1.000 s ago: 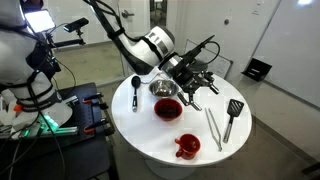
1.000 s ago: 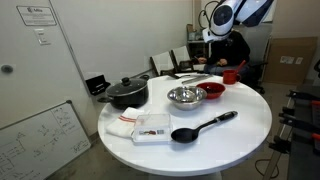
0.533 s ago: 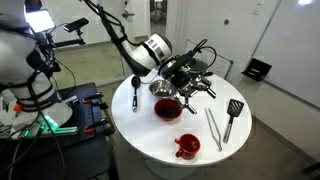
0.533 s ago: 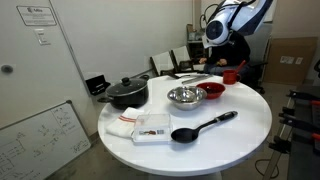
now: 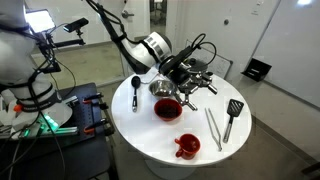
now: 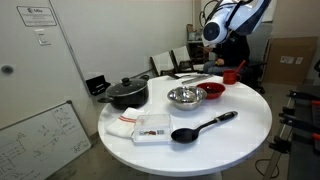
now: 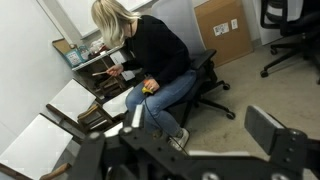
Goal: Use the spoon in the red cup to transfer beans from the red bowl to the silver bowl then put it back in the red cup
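The spoon's handle (image 5: 188, 142), above the opening of the red cup near the table's front edge, should be my gripper's next stop, and my gripper will close on it there.
The red cup (image 5: 187, 146) stands near the table's front edge, and also shows at the far side (image 6: 231, 75). A red spoon sticks up out of it. The red bowl (image 5: 167, 108) has a dark patch of beans (image 5: 168, 105) inside. The silver bowl (image 5: 161, 89) sits beside it; in an exterior view the two, the silver bowl (image 6: 185, 96) and the red bowl (image 6: 212, 91), stand side by side. My gripper (image 5: 196, 78) hangs open above the table behind the bowls, holding nothing. The wrist view shows its open gripper (image 7: 205, 132) against the room, with no task things.
A black lidded pot (image 6: 125, 93), a black ladle (image 6: 203, 126) and a white tray with cloth (image 6: 150, 128) share the round table (image 6: 240, 130). A black spatula (image 5: 232, 112) and metal tongs (image 5: 213, 126) lie nearby. A person (image 7: 150, 60) sits on an office chair beyond.
The arm has shifted slightly, the gripper sinking a little toward the table. Its jaws have stayed open. Nothing on the table has moved.
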Controlling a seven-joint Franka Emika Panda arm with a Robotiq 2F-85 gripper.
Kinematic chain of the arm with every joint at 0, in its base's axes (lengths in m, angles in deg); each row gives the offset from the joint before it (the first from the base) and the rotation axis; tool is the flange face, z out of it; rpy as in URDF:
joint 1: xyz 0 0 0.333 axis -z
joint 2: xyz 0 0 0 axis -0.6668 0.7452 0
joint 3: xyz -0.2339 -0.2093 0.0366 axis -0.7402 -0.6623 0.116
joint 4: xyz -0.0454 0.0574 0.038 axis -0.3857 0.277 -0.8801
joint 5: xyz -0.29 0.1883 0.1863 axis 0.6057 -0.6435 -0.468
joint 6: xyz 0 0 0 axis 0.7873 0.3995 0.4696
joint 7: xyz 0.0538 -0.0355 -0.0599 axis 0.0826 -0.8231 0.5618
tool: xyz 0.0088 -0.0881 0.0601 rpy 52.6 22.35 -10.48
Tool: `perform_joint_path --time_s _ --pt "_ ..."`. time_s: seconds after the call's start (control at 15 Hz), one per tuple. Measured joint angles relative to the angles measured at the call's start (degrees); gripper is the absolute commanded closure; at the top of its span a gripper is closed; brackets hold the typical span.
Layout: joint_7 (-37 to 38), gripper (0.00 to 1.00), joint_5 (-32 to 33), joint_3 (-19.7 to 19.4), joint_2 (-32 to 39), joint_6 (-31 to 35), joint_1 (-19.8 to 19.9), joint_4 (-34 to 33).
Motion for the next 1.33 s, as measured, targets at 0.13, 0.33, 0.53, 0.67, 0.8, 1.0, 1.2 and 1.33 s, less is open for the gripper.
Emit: perform_joint_path --time_s 0.13,0.33,0.53,0.67,0.8,1.0,1.2,1.33 --pt "0.0 0.0 0.0 0.2 0.0 0.0 0.0 0.0" --pt "0.0 0.0 0.0 0.3 0.0 0.0 -0.1 0.0" --pt "0.1 0.0 -0.1 0.3 0.1 0.0 0.0 0.0" --pt "0.8 0.0 -0.1 0.5 0.9 -0.1 -0.1 0.0" --pt "1.8 0.0 -0.2 0.6 2.6 -0.4 -0.1 0.1" --pt "4.0 0.0 -0.8 0.8 6.4 -1.8 -0.1 0.4" --pt "5.6 0.0 -1.3 0.9 10.4 -4.1 -0.1 0.4" --pt "5.6 0.0 -1.8 1.1 12.8 -5.4 -0.1 0.2"
